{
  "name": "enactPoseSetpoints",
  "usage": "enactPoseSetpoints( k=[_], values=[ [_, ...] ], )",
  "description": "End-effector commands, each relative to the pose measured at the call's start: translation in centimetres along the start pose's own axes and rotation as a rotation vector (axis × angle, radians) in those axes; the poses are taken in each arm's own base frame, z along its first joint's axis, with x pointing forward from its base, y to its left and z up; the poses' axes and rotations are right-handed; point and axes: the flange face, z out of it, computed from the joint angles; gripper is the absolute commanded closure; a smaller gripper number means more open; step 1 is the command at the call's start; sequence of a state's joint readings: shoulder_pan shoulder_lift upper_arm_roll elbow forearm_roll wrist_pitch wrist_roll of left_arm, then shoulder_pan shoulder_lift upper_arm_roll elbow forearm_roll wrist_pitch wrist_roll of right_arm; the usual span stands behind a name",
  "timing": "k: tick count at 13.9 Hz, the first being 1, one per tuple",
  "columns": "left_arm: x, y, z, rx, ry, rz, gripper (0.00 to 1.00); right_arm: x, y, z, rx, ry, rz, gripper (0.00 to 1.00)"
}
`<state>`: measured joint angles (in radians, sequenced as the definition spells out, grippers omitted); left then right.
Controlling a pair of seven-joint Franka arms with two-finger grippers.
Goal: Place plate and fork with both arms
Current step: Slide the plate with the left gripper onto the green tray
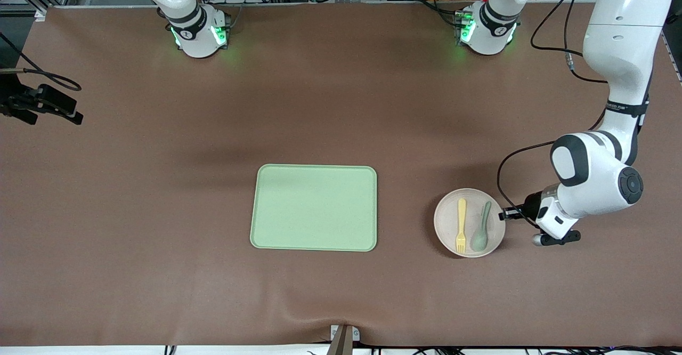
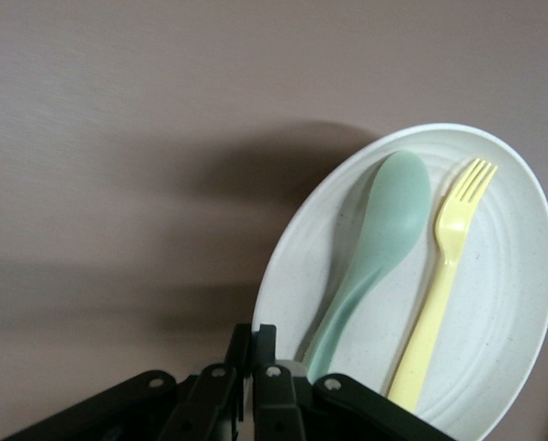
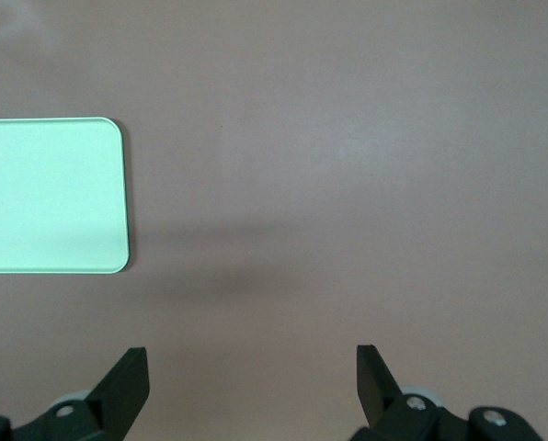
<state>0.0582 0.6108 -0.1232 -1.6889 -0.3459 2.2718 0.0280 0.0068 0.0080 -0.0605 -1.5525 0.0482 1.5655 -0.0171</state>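
Note:
The robot will set the off-white plate down on the light green tray (image 1: 335,210), toward the edge closest to its left gripper.
The round off-white plate (image 1: 446,222) is held just above the brown table toward the left arm's end, beside the light green tray (image 1: 314,207). The pale yellow fork (image 1: 461,226) lies in the plate next to a grey-green spoon (image 1: 481,227). My left gripper (image 1: 502,215) is at the plate's rim and shut on it. In the left wrist view its fingers (image 2: 263,335) pinch the rim of the plate (image 2: 292,239), with the fork (image 2: 444,276) and the spoon (image 2: 393,216) lying in the plate. My right gripper (image 3: 251,363) is open and empty over bare table beside a corner of the tray (image 3: 49,193); it shows at the left edge of the front view.
My black right gripper sticks in over the table edge at the right arm's end. A black cable (image 1: 506,168) loops by the left wrist. The arm bases (image 1: 197,32) stand along the table's edge farthest from the front camera.

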Motion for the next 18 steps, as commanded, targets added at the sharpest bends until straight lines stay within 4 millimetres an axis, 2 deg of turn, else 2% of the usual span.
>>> enactPoseSetpoints(
  k=[1, 4, 6, 8, 10, 12, 14, 18],
  values=[
    [-1.0, 3.8, -1.6, -0.054, -0.016, -0.057, 1.0, 0.1, 0.9, -0.2, 0.016, -0.003, 0.003, 0.0],
    [-2.1, 9.4, -1.7, -0.086, -0.031, -0.145, 1.0, 0.1, 0.7, -0.2, 0.016, -0.002, 0.0, 0.0],
    [-3.0, 13.9, -1.6, -0.096, -0.034, -0.191, 1.0, 0.1, 0.6, -0.3, 0.016, -0.001, -0.004, 0.0],
    [-4.2, 18.2, -1.0, -0.096, -0.042, -0.209, 1.0, 0.1, 0.7, -0.2, 0.016, -0.002, 0.0, 0.0],
    [-5.6, 21.7, 0.2, -0.096, -0.057, -0.214, 1.0, 0.1, 1.1, -0.2, 0.016, -0.002, 0.006, 0.0],
    [-6.8, 24.7, 1.7, -0.094, -0.069, -0.233, 1.0, 0.1, 1.0, -0.2, 0.014, -0.002, 0.004, 0.0],
    [-8.0, 26.8, 3.3, -0.1, -0.058, -0.212, 1.0, 0.1, 0.7, -0.2, 0.015, -0.004, -0.002, 0.0],
    [-10.2, 30.2, 9.6, -0.133, 0.005, -0.17, 1.0, 0.1, 0.9, 0.0, 0.015, -0.008, 0.003, 0.0]
  ],
)
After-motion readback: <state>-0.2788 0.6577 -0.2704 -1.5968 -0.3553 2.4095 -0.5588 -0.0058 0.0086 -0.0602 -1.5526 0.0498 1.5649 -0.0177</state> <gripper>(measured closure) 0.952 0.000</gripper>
